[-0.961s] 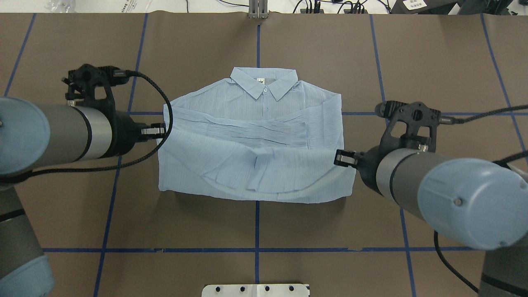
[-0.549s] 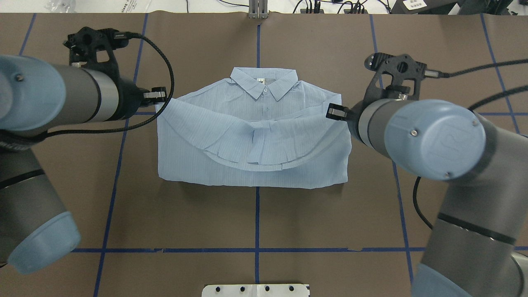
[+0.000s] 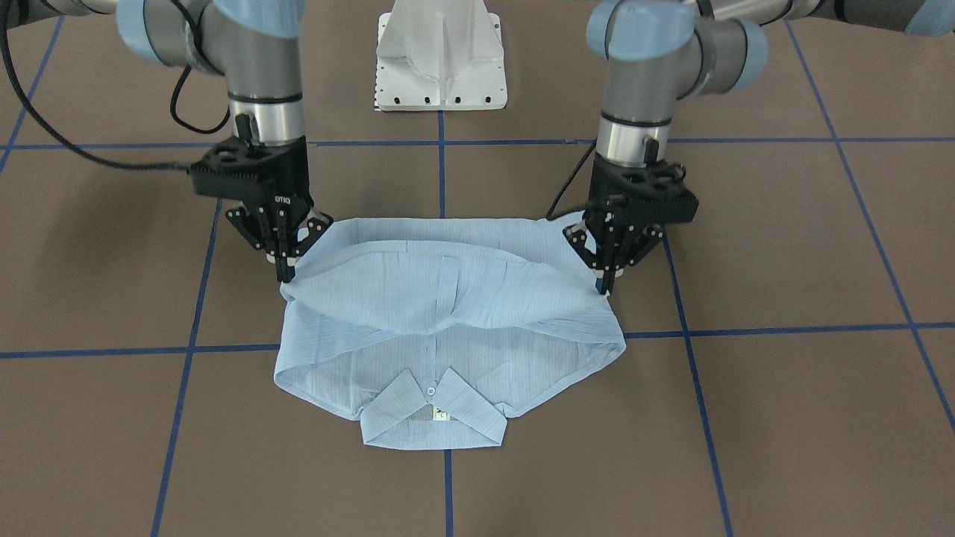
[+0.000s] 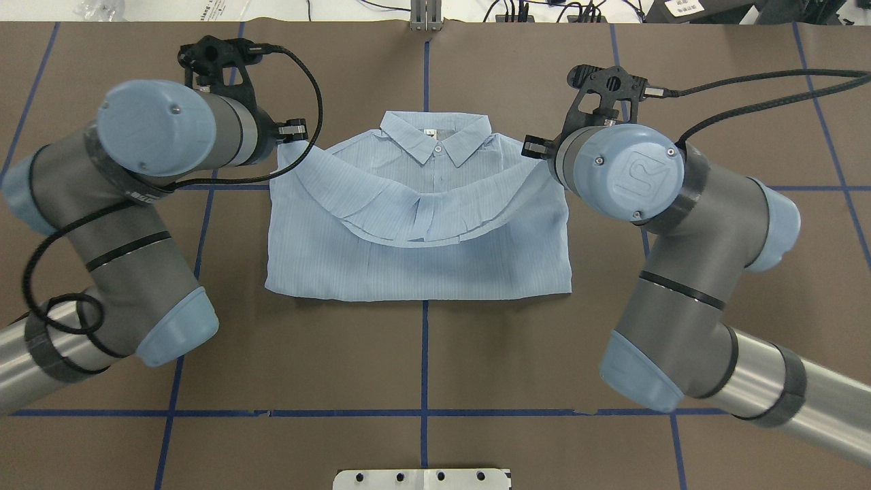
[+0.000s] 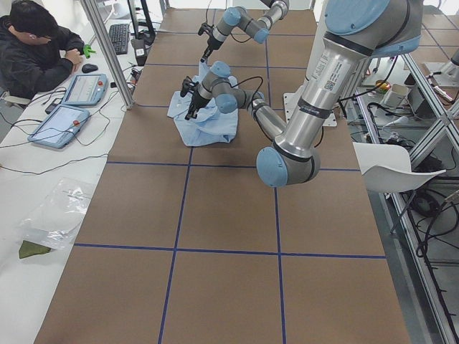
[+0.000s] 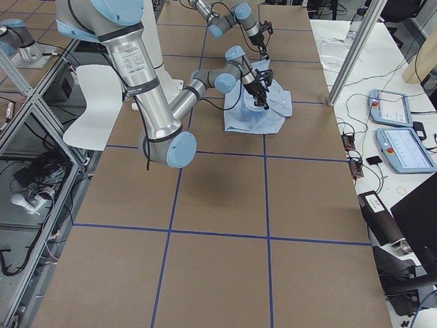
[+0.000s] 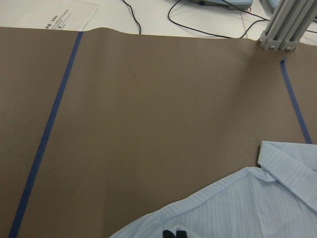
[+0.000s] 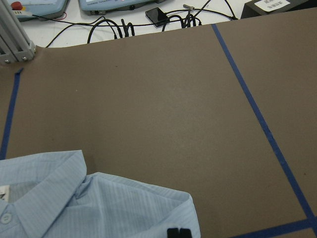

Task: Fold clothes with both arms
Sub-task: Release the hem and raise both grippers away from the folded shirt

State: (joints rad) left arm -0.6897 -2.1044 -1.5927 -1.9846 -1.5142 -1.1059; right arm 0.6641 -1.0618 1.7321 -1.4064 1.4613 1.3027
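Observation:
Next, my left gripper releases the corner of the shirt's hem on the brown table just off the sleeve's outer edge (image 3: 620,368) (image 7: 117,212).
The light blue striped shirt (image 4: 418,258) lies flat on the brown table with its collar (image 4: 435,133) at the far side. Its lower hem is doubled over toward the collar and sags in a curve between both grippers. My left gripper (image 4: 294,129) is shut on the hem's left corner, also seen in the front-facing view as the gripper (image 3: 601,289) on the right. My right gripper (image 4: 533,146) is shut on the right corner, shown in that view as the left gripper (image 3: 286,277). Both wrist views show shut fingertips (image 7: 173,233) (image 8: 179,232) over shirt fabric.
The robot's white base plate (image 3: 442,67) stands at the near table edge. An aluminium post (image 4: 426,17) stands at the far edge, with cables behind it. A seated person (image 5: 32,50) and two tablets (image 5: 61,122) are beside the table. Blue tape lines grid the brown surface.
Both grippers have carried the hem away from the robot toward the collar. The folded-over part now covers most of the shirt's front, and the arms reach farther forward.

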